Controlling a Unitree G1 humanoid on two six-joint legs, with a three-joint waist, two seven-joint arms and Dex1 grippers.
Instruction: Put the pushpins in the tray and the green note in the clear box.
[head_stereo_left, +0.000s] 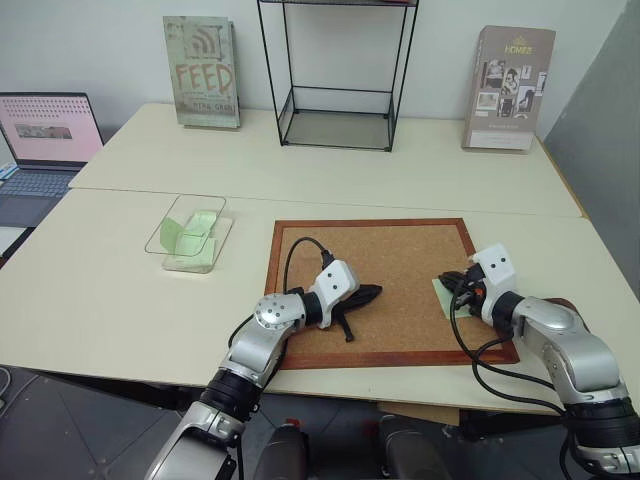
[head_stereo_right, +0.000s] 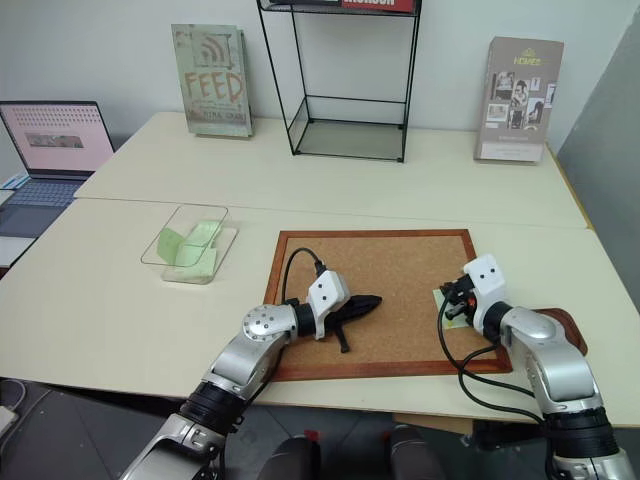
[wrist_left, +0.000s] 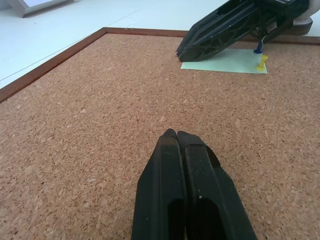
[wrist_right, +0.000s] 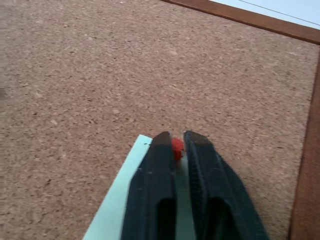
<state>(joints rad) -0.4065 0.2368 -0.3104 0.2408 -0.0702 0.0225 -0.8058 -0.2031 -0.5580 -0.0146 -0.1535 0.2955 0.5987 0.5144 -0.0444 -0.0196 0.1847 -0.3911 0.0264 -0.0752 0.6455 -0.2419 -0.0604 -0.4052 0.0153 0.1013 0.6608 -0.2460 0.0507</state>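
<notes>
Next, I let go of the red pushpin with my right gripper inside the brown tray (head_stereo_left: 568, 325) beside the cork board, under my forearm.
A pale-green note (wrist_left: 225, 61) lies on the cork board (head_stereo_left: 390, 260) near its right edge. A yellow pushpin (wrist_left: 262, 62) and a blue pushpin (wrist_left: 258, 49) stand in the note's near end. My right gripper (wrist_right: 178, 140) rests on the note, shut on the red pushpin (wrist_right: 177, 148). Near the board's middle my left gripper (wrist_left: 177, 137) lies shut and holds nothing. The clear box (head_stereo_left: 190, 235) sits on the table left of the board with pale-green slips inside. The brown tray (head_stereo_right: 565, 322) shows partly under my right forearm, just off the board's right edge.
A tall black wire-frame stand (head_stereo_left: 335, 100) stands at the back centre between two upright books (head_stereo_left: 203, 72) (head_stereo_left: 508, 90). An open laptop (head_stereo_left: 45, 140) sits at the far left. A grey partition rises at the right.
</notes>
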